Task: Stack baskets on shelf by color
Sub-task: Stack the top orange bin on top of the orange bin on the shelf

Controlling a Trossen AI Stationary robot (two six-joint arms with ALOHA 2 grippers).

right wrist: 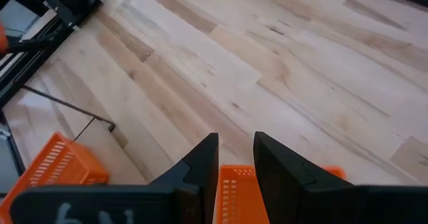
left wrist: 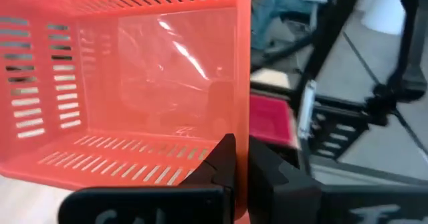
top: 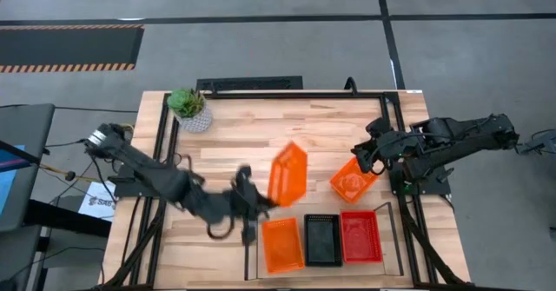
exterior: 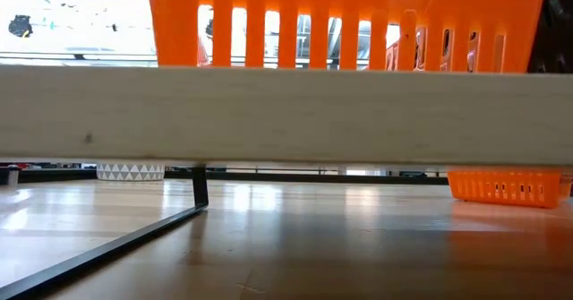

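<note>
The left gripper will release its orange basket inside the orange basket on the shelf [top: 283, 243], beside the black basket.
My left gripper [top: 252, 200] is shut on an orange basket [top: 289, 174] that stands tipped on edge above the table's middle. My right gripper [top: 367, 156] is above a second orange basket [top: 352, 181] toward the table's right. The shelf [exterior: 286, 112] at the near edge carries an orange basket [top: 281, 244], a black basket [top: 321, 239] and a red basket [top: 360, 236], side by side on their bottoms. No other baskets show. My left gripper holds the orange basket by one side wall [left wrist: 242, 127], one finger [left wrist: 224, 162] inside and one [left wrist: 267, 174] outside. It comes from the table's left. The basket is lifted clear and tipped, its open side facing the gripper. My right gripper is well clear of the second orange basket. It comes slanting down from the right. In the low view the second orange basket's bottom [exterior: 506, 188] sits at the table's surface.
A small potted plant [top: 189, 109] stands at the far left corner of the table. Black frame rails [top: 156, 152] run along the table's left, right and far edges. Bare wood [right wrist: 267, 57] lies between the held basket and the second orange one and toward the far edge.
</note>
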